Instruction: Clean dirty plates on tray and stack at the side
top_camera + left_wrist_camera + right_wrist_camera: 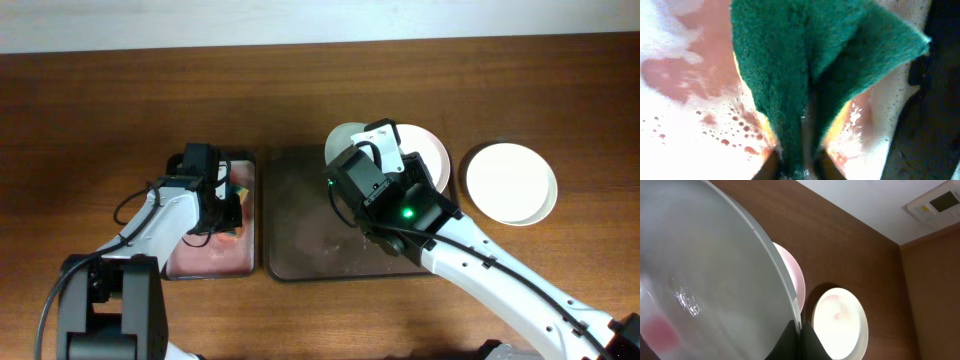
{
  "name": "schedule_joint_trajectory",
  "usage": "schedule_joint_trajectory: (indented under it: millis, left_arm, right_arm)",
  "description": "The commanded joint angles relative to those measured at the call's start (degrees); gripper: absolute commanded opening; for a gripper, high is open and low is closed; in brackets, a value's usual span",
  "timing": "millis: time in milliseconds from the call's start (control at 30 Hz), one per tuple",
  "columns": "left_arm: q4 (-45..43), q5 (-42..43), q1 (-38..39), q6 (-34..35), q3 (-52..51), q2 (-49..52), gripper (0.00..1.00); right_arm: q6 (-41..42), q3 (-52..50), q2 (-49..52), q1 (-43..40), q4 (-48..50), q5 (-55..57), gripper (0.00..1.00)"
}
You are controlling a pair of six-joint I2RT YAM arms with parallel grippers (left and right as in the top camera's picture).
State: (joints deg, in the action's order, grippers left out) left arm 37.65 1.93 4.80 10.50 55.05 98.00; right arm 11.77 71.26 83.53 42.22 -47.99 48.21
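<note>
Next, my right gripper releases the pale green plate on top of the whitish plate [511,182] [840,323] on the table.
My right gripper [378,142] [801,330] is shut on the rim of the pale green plate [343,140] [705,280] and holds it tilted above the far edge of the dark brown tray [305,220]. A red smear shows on the plate in the right wrist view. The pale pink plate [432,152] [794,272] lies at the tray's far right corner, partly hidden by the arm. The whitish plate [512,182] [840,322] lies on the table to the right. My left gripper [220,200] [800,167] is shut on a green sponge [805,65].
A smaller black tray [205,262] with pinkish foamy water [685,75] stands left of the brown tray, with the left gripper and sponge down in it. The wooden table [120,100] runs to a pale wall at the back.
</note>
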Motion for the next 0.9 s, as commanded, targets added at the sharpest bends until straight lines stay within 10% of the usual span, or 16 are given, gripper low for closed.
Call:
schedule_joint_trajectory:
  millis: [0,300,333,367,733,867]
  left_arm:
    - [0.17,-0.85,-0.09,-0.11,-0.92,-0.20,0.02]
    - [0.92,-0.83,-0.11,-0.11,-0.33,-2.40,0.02]
    - [0.79,-0.90,-0.11,-0.11,0.46,-3.96,0.51]
    - [0.26,-1.20,-0.11,-0.13,1.40,-5.20,0.76]
    - [-8.63,-2.95,-0.09,-0.09,2.43,-0.11,0.86]
    - [-10.51,-2.54,-0.09,-0.09,2.43,3.32,0.64]
  right_arm:
    - [0.26,1.18,-0.87,0.31,0.22,2.21,0.04]
    - [0.24,1.18,-0.87,0.28,0.20,2.23,0.04]
    - [0.26,1.18,-0.87,0.28,0.20,2.23,0.04]
    - [0.26,1.18,-0.87,0.31,0.24,2.23,0.04]
    - [0.26,1.18,-0.87,0.15,0.20,2.21,0.04]
    - [0.26,1.18,-0.87,0.15,0.20,2.21,0.04]
